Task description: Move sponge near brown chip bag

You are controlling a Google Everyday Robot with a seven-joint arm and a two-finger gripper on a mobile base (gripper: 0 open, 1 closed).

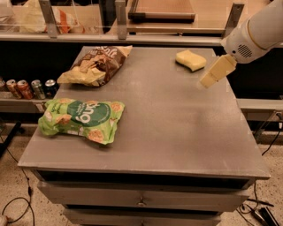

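Observation:
Next, I close on the sponge's end (200, 62) farther from the brown chip bag.
The pale yellow sponge (190, 60) lies on the grey table (177, 132) at the far right. The brown chip bag (97, 64) lies at the far left, its pale yellow end toward the front. My gripper (208, 80), with cream fingers, hangs from the white arm (256, 33) at the right side. It is above the table, just to the right of and in front of the sponge, apart from it. Nothing shows in it.
A green chip bag (82, 120) lies at the table's front left. Several soda cans (26, 88) stand on a low shelf to the left. A counter with a wooden tray (161, 9) runs behind the table. Drawers (141, 201) sit under the tabletop.

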